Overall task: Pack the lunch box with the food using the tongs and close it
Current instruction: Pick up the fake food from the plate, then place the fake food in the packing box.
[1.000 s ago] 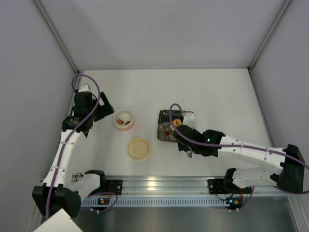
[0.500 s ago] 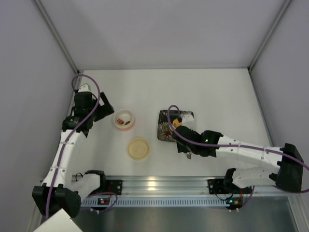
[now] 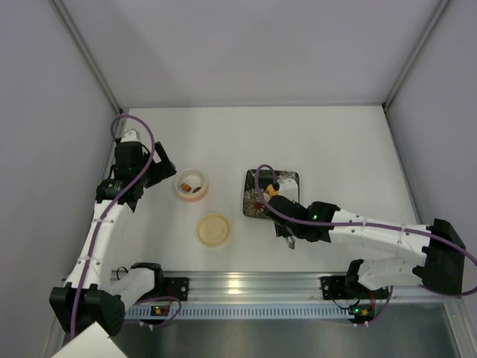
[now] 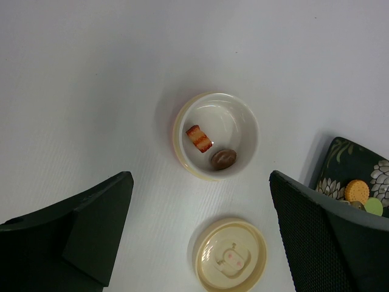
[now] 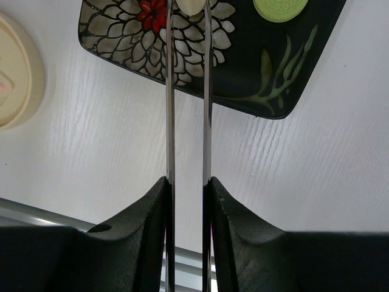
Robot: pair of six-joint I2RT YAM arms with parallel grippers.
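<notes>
The pale cream food will drop from my right gripper in the open lunch box (image 3: pixel 194 181), just behind the brown piece.
The lunch box (image 3: pixel 191 183) (image 4: pixel 244 121) stands open left of centre, with a red-striped piece (image 4: pixel 199 138) and a brown piece (image 4: pixel 223 159) inside. Its cream lid (image 3: pixel 213 229) (image 4: pixel 230 254) lies flat in front of it. My right gripper (image 5: pixel 188 188) (image 3: pixel 287 224) is shut on the silvery tongs (image 5: pixel 170 121). Their two arms reach over the black floral plate (image 5: pixel 243 67) and flank the pale cream oval food (image 5: pixel 191 6). On the plate also lie a green round (image 5: pixel 279 7) and an orange round (image 4: pixel 357 191). My left gripper (image 4: pixel 199 201) hangs open above the lunch box and lid.
The plate (image 3: pixel 252 201) sits right of centre, with my right arm stretched over its near side. Grey walls close the table at the left, back and right. A metal rail (image 3: pixel 246 287) runs along the near edge.
My right gripper has squeezed the tongs narrower and edged slightly left and nearer over the plate. The left arm, lunch box and lid have not moved.
</notes>
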